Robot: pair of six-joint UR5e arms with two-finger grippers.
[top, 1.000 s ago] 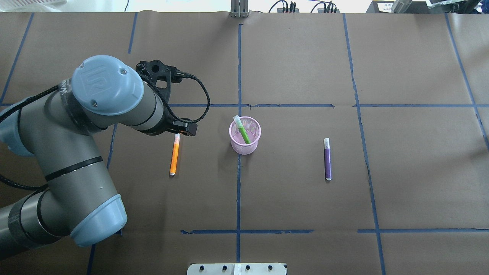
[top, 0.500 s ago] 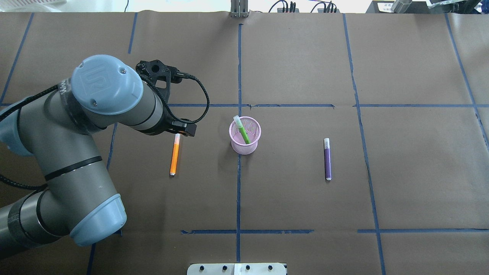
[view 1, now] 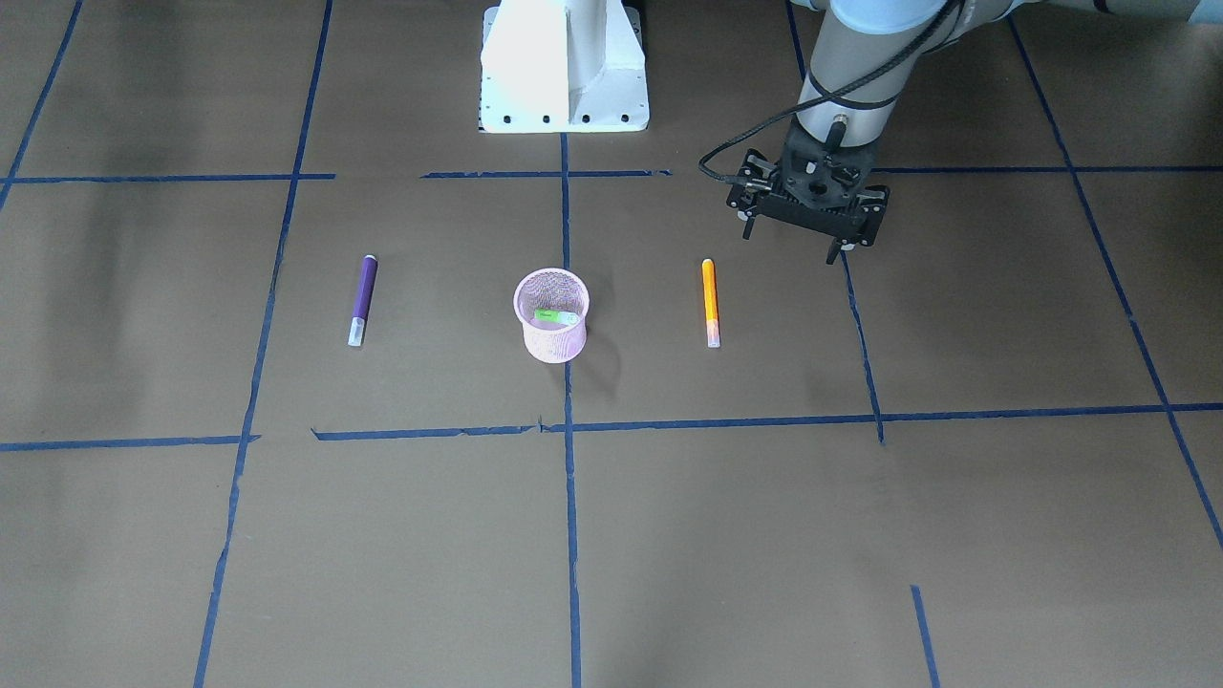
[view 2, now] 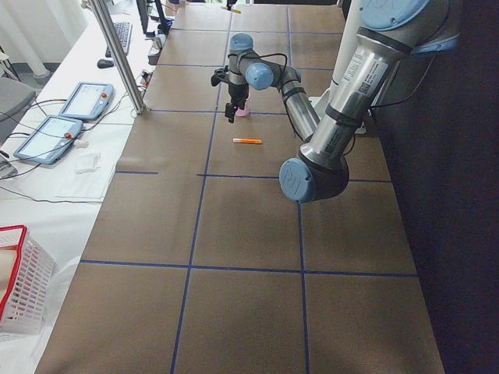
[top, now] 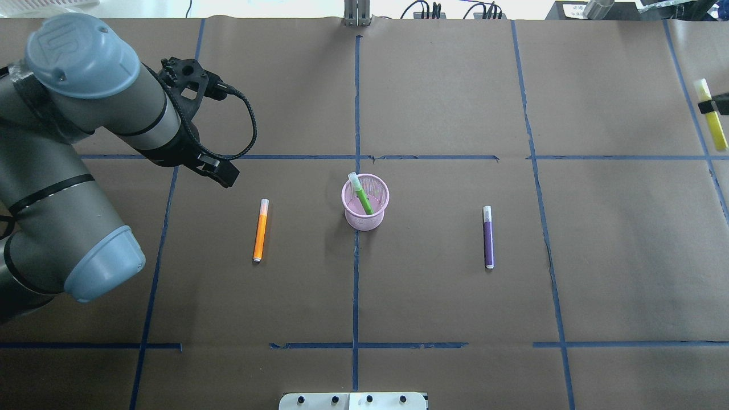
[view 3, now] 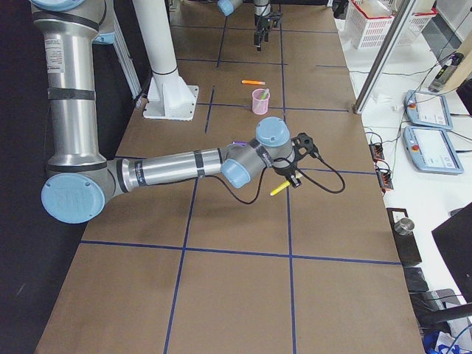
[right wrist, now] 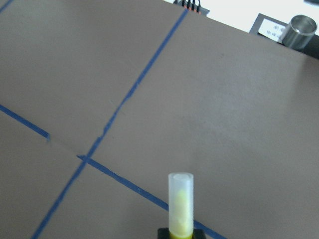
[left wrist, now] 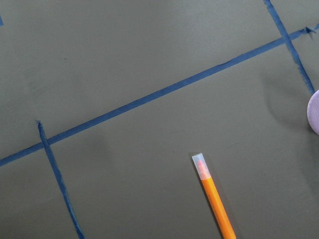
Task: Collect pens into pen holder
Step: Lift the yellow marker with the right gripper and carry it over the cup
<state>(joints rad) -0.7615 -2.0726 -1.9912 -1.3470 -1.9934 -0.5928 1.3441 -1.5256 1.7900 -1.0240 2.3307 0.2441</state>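
Observation:
The robot's right gripper needs to release the yellow pen inside the pink mesh pen holder (view 1: pixel 557 314), next to the green pen.
The pink mesh pen holder (top: pixel 365 206) (view 1: pixel 551 325) stands at mid-table with a green pen (top: pixel 361 195) leaning inside it. An orange pen (top: pixel 260 230) (view 1: pixel 709 298) (left wrist: pixel 215 199) lies flat to its left, a purple pen (top: pixel 488 237) (view 1: pixel 362 296) flat to its right. My left gripper (view 1: pixel 791 242) hovers open and empty, beyond and to the left of the orange pen. At the overhead view's right edge my right gripper (top: pixel 716 106) is shut on a yellow pen (top: pixel 713 121) (right wrist: pixel 180 204) (view 3: pixel 279 189), held above the table.
Blue tape lines grid the brown paper table cover. The white robot base (view 1: pixel 564 67) sits at the near edge in the overhead view. A metal post (top: pixel 357 14) and a metal cylinder (right wrist: pixel 298 25) stand at the far edge.
My left arm has swung away from the orange pen's cap end toward the far left. The right gripper with the yellow pen has come into view at the right edge.

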